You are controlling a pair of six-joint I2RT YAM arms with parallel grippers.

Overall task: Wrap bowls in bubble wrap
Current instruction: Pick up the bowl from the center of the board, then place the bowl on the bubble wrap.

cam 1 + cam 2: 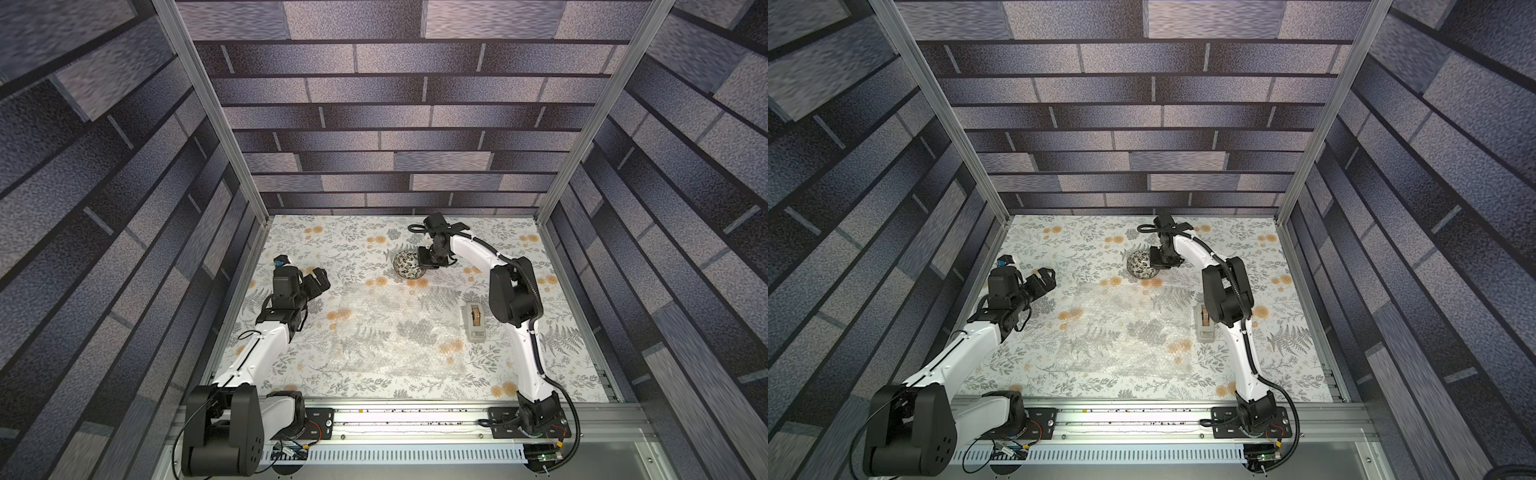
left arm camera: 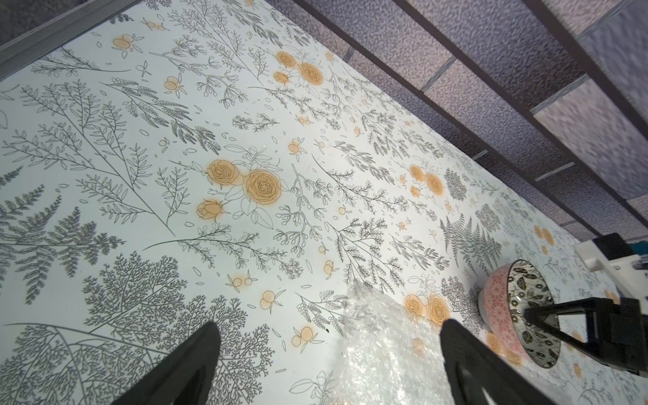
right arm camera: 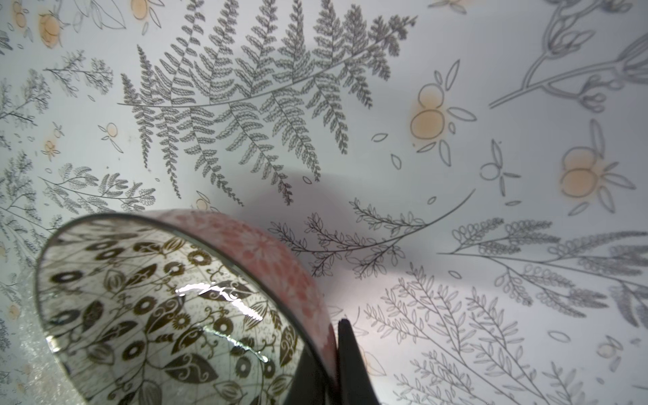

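Next, my right gripper lets go of the bowl on the middle of the bubble wrap (image 1: 398, 334). It is now just beyond the wrap's far edge.
The bowl (image 1: 409, 264) (image 1: 1142, 264), with black leaf speckles inside and a pink patterned outside (image 2: 498, 301), is at the back of the table, just beyond the far edge of the bubble wrap (image 1: 395, 328) (image 1: 1129, 328). My right gripper (image 1: 422, 266) (image 1: 1153, 264) (image 3: 331, 354) is shut on the bowl's (image 3: 157, 315) rim, one finger inside and one outside. My left gripper (image 1: 316, 281) (image 1: 1044, 278) (image 2: 331, 328) hangs wide open and holds nothing. It is at the left side, over a corner of the bubble wrap (image 2: 385, 347).
A grey tape dispenser (image 1: 475, 322) (image 1: 1204, 324) with a tan roll stands right of the bubble wrap, close to my right arm. The floral table cover (image 1: 332, 249) is walled in by brick-patterned panels and metal posts.
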